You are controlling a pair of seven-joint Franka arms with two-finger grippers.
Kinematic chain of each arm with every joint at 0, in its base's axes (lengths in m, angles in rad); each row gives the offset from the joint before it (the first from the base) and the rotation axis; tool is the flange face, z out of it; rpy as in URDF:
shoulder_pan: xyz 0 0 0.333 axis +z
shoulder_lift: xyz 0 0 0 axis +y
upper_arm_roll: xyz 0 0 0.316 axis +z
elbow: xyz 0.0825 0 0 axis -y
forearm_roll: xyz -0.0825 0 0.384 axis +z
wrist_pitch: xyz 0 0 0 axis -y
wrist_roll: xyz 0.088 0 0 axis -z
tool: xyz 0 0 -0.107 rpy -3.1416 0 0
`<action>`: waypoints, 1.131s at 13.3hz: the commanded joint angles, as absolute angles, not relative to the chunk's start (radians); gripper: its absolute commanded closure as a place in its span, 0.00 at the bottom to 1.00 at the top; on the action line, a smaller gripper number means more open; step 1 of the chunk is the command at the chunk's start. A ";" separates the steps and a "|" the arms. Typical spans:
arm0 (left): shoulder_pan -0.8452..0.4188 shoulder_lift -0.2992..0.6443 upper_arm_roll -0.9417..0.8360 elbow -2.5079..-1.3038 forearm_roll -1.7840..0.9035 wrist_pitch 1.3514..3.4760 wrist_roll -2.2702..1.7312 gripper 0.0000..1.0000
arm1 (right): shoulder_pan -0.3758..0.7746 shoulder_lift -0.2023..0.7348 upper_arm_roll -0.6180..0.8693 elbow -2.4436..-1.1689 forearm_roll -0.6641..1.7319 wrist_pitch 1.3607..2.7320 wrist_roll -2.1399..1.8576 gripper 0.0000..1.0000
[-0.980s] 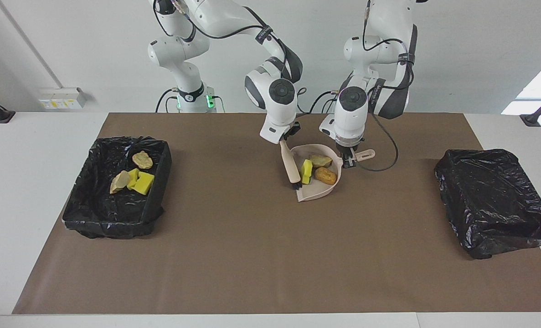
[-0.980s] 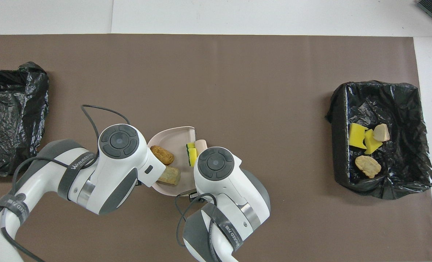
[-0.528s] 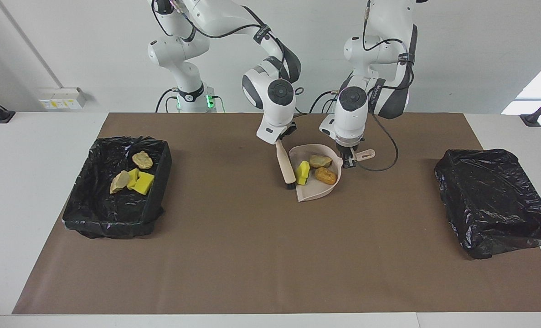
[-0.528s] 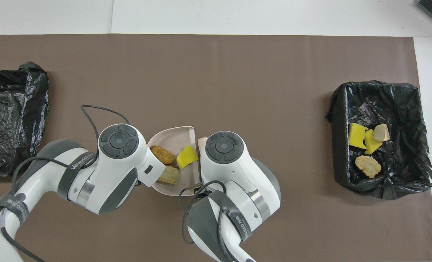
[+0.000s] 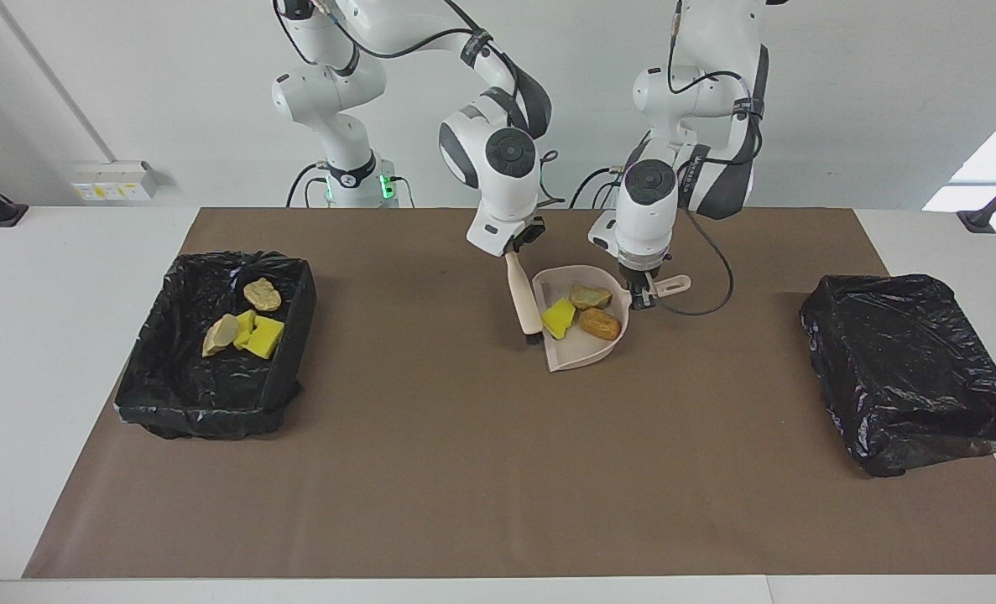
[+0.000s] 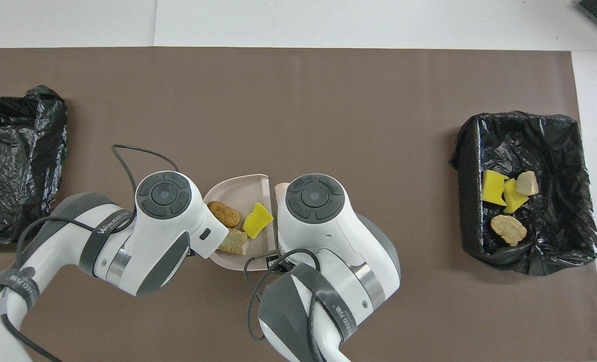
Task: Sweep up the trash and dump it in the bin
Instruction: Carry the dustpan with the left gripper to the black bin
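My right gripper needs to put the small brush down on the brown mat just on the near side of the dustpan (image 6: 246, 281).
A beige dustpan (image 5: 580, 359) (image 6: 238, 187) rests on the brown mat in front of the arms. In it lie three pieces of trash: a yellow sponge scrap (image 5: 559, 317) (image 6: 258, 220), a tan chunk (image 5: 590, 296) and a golden-brown chunk (image 5: 600, 323). My left gripper (image 5: 644, 295) is shut on the dustpan's handle. My right gripper (image 5: 513, 252) is shut on the handle of a small brush (image 5: 524, 306), which hangs bristles-down just beside the pan's open mouth. The bin (image 5: 212, 411) (image 6: 466, 151) stands toward the right arm's end and holds several more scraps (image 5: 250, 329).
A second container wrapped in a black bag (image 5: 909, 369) (image 6: 11, 161) sits toward the left arm's end. A black cable (image 5: 711, 285) loops from the left wrist beside the dustpan. The brown mat (image 5: 464, 470) covers most of the table.
The right gripper has lifted and drawn the brush out of the pan's mouth toward the right arm's end. The yellow sponge, upright against the bristles before, now lies flat in the pan.
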State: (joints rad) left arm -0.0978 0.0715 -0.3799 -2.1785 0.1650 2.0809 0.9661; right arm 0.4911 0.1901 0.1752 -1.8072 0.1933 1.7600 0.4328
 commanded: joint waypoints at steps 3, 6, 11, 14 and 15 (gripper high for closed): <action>-0.080 0.011 -0.318 -2.177 0.121 2.068 1.148 1.00 | 0.472 0.126 0.186 -1.813 0.117 1.697 0.535 1.00; -0.097 -0.084 -0.168 -2.171 0.097 2.039 1.395 1.00 | 0.512 0.095 0.195 -1.880 0.136 1.793 0.600 1.00; -0.127 -0.141 0.113 -2.117 0.077 1.968 1.414 1.00 | 0.695 0.164 0.195 -1.919 0.137 1.943 0.760 1.00; -0.144 -0.037 0.285 -1.909 0.060 1.856 1.604 1.00 | 0.777 0.218 0.193 -1.921 0.137 1.982 0.842 1.00; -0.144 0.018 0.345 -1.820 0.052 1.829 1.655 1.00 | 0.788 0.216 0.193 -1.933 0.138 1.999 0.860 1.00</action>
State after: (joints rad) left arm -0.1148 -0.0972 0.2508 -2.0008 0.0804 1.9075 1.5686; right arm 0.7735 0.2124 0.1960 -1.9185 0.1393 1.9699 0.8240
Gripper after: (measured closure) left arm 0.674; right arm 0.749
